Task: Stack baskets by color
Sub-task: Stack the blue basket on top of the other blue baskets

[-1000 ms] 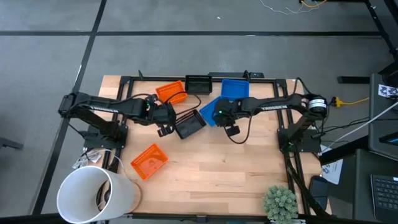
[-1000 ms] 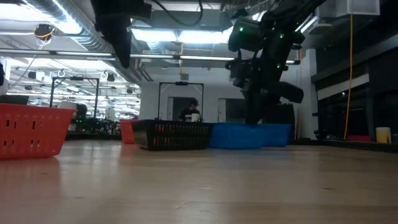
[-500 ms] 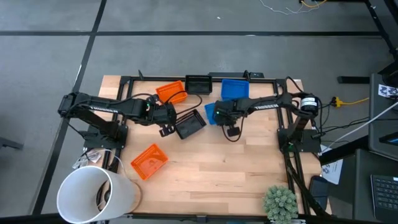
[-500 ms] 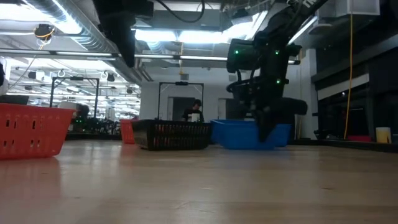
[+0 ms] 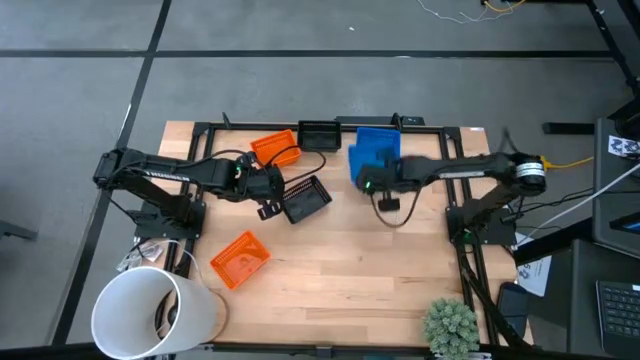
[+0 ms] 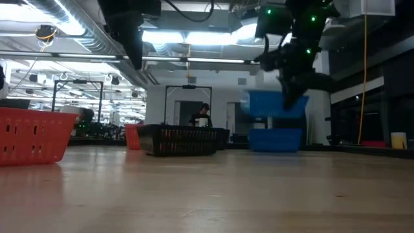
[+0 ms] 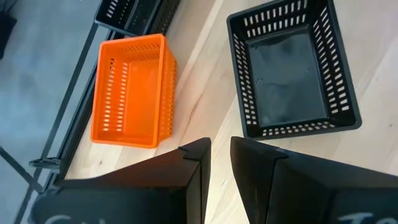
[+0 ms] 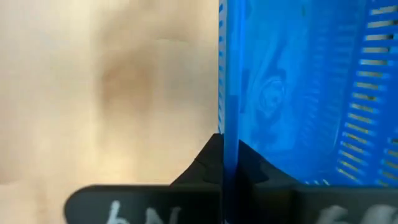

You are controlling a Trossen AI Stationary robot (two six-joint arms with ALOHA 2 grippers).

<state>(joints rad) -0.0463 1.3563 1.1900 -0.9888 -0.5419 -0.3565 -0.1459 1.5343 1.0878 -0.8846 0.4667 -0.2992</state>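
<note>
I will use my right gripper to set the blue basket free inside the other blue basket [image 5: 376,143] that stands at the far edge of the table.
My right gripper [image 5: 369,183] is shut on a blue basket [image 5: 361,162], which hangs in the air over the near left part of a second blue basket [image 5: 381,140] at the table's far edge. My left gripper [image 5: 266,207] hovers open beside a black basket [image 5: 306,198] and touches nothing. In the left wrist view that black basket [image 7: 292,68] and an orange basket [image 7: 129,92] stand past its fingers. Another black basket [image 5: 320,133] sits at the far edge. A second orange basket [image 5: 240,258] rests near the table's left front. My right gripper pinches one side wall of the blue basket at its rim [image 8: 222,106], one finger [image 8: 208,158] outside the wall and the other inside. The fingers slant down from above. The basket [image 6: 274,103] is lifted clear, above the blue basket [image 6: 275,139] standing on the table.
A large white cylinder [image 5: 155,312] lies at the near left corner and a small green plant [image 5: 450,325] at the near right. A black frame rail [image 5: 240,126] runs along the far edge. Bare wood lies in the middle and toward the near edge.
My right gripper has shut on the blue basket's wall, then risen and gone toward the table's far right, turning as it went. The basket has been lifted off the table and now hangs over the other blue basket.
</note>
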